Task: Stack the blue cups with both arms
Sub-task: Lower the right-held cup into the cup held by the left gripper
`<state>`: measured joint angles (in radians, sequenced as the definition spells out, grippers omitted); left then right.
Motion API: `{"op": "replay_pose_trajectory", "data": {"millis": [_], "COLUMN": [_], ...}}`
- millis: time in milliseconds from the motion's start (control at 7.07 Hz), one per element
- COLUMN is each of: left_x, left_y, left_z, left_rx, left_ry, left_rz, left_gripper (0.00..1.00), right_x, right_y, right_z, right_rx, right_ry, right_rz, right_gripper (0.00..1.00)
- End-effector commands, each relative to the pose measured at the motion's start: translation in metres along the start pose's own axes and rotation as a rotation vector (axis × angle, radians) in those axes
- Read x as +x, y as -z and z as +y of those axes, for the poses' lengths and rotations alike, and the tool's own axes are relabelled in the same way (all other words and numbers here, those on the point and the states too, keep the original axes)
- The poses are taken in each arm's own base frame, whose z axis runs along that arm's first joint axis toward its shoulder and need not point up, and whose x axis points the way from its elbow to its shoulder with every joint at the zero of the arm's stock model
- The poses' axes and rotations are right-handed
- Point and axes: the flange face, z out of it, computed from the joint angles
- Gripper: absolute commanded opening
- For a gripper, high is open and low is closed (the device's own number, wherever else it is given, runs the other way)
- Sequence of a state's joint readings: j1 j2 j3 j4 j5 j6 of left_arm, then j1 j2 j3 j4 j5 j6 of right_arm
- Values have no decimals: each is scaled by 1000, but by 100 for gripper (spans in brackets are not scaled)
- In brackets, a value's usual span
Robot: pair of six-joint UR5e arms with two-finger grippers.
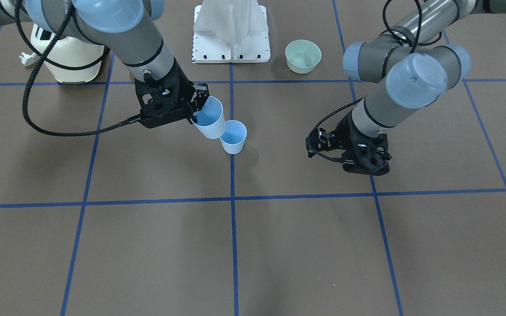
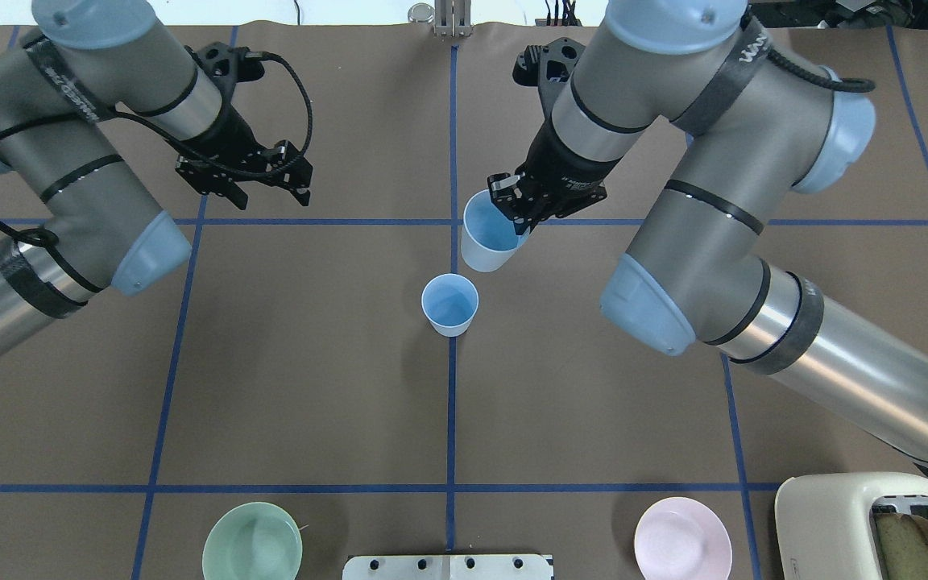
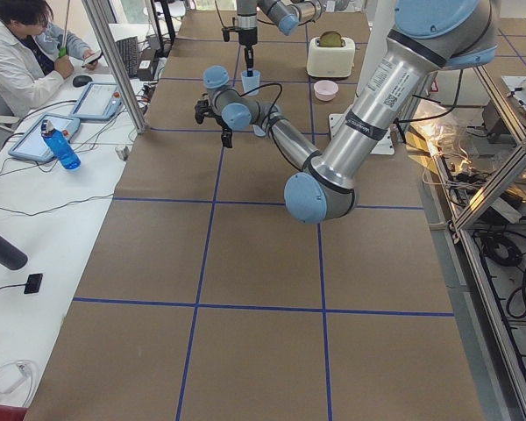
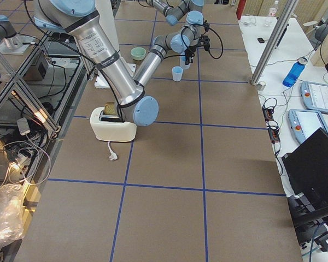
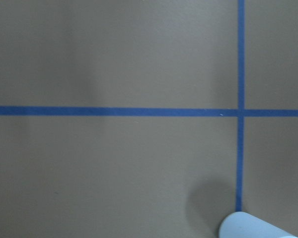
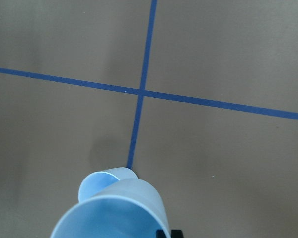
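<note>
Next, my right gripper releases its blue cup, now held tilted above the table, inside the blue cup standing upright (image 1: 233,134) (image 6: 100,184) close to the centre tape line.
One blue cup (image 1: 234,137) stands upright on the brown table near the centre tape line; it also shows in the overhead view (image 2: 449,304). My right gripper (image 2: 512,217) is shut on the rim of the second blue cup (image 2: 488,234), holding it tilted above the table, just beyond the standing cup and apart from it (image 1: 210,118). In the right wrist view the held cup (image 6: 114,213) fills the bottom edge, with the standing cup (image 6: 97,182) below it. My left gripper (image 2: 269,189) is open and empty, well off to the side (image 1: 341,156).
A green bowl (image 2: 253,552) and a pink bowl (image 2: 682,549) sit near the robot's base, either side of the white pedestal (image 1: 231,33). A cream toaster (image 2: 875,524) stands at the right. An operator (image 3: 26,53) sits at the side desk.
</note>
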<state>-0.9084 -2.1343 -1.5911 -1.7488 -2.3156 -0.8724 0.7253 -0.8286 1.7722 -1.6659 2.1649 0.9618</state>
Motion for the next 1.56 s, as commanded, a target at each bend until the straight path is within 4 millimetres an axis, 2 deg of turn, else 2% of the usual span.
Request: {"op": "replay_pose_trajectory", "data": {"millis": [0,141,283,566,1414], "left_x": [-63,-80,-87,-88,-88], "left_y": [11,14,14,12,12], "left_z": [-8,-9,-11,-11,-11], "left_rx": [5,6,1,-2,-2], "left_ry": [-91,-111,-119,-118,-118], "left_rz": [-33,-44,-54,-57,-57], "left_gripper": [95,95,95,95,95], "right_x": [-41,-47,-48,-46,-41], "right_y": [-30,-42,-52,-68,-77], "right_z": [-2,3,7,11,20], "right_rx": [-8,-5,-16,-21,-35], "right_ry": [-3,8,13,23,24], "right_rz": [29,45,54,78,86], "right_gripper": [0,0,0,0,0]}}
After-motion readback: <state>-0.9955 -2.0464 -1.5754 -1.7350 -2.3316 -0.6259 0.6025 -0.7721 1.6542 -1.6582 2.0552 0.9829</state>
